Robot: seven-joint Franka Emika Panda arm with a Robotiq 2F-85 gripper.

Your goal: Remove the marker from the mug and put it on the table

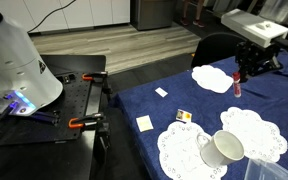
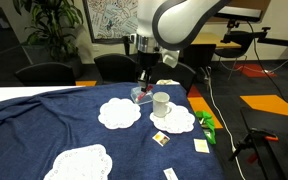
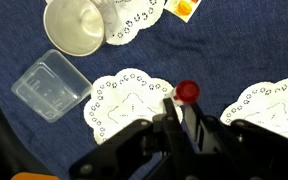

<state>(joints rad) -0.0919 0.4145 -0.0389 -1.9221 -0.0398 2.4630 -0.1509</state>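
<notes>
The robot's gripper will release the red marker on the blue cloth point(image 1: 205, 110) point(image 3: 183, 50) between the orange-and-white card and the nearest empty doily.
My gripper point(image 1: 240, 68) point(image 2: 144, 72) is shut on the red marker point(image 1: 237, 88) and holds it upright above the navy-blue table point(image 1: 174, 100). In the wrist view the marker's round red end point(image 3: 188, 92) sticks out between my fingers point(image 3: 181, 112), over the blue cloth between two doilies. The white mug point(image 1: 222, 148) point(image 2: 161, 104) point(image 3: 74, 28) stands apart from the marker on a lace doily, and it looks empty in the wrist view.
Several white lace doilies point(image 1: 212, 78) point(image 2: 119, 113) lie on the cloth. A clear plastic container point(image 3: 52, 85) sits next to the mug. Small cards point(image 1: 144, 123) point(image 2: 200, 146) and a green object point(image 2: 206, 125) lie nearby. The black workbench with orange clamps point(image 1: 79, 100) borders the table.
</notes>
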